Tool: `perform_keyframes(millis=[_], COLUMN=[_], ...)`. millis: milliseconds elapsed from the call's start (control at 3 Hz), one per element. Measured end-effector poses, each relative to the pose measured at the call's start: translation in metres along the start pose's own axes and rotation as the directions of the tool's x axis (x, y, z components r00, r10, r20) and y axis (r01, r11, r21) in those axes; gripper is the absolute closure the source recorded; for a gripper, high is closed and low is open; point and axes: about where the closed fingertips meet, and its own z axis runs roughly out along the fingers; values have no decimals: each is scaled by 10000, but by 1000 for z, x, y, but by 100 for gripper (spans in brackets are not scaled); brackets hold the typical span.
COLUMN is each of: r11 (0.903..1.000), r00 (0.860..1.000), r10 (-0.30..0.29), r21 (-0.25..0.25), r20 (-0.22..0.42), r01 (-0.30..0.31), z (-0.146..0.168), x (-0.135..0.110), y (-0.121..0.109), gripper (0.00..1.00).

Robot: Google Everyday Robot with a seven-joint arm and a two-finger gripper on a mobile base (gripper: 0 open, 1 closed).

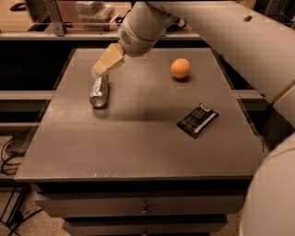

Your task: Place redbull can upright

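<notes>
Next, my gripper moves to close around the far end (101, 79) of the redbull can, on the end opposite the can's shiny silver top.
The redbull can (99, 92) lies on its side at the left of the grey table (138, 138), its shiny silver top facing the front. My gripper (102, 67), with pale cream fingers, hangs from the white arm just over the can's far end and hides that end. An orange fruit (180, 68) sits at the back right of the table.
A black snack packet (197, 120) lies at the right of the table. A shelf with clutter (92, 11) runs behind the table. The big white arm (239, 37) crosses the upper right. Drawers (143, 207) sit under the table's front edge.
</notes>
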Motion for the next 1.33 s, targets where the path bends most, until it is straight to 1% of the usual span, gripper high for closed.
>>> perform_keyframes(millis=[333,667,1000,1333], r11=[9989,9983,9971,9959], r00=[9988,9979,9971,9969], r10=[438,559,746,785], r21=[134,143,-133,-449], r20=[227,334,115,-21], r01=[-441,-564,-744,-785], z=[34,34,49,72], x=[-18,-21,-21,-27], y=[5,5,10,18], gripper=[0,0,0,0])
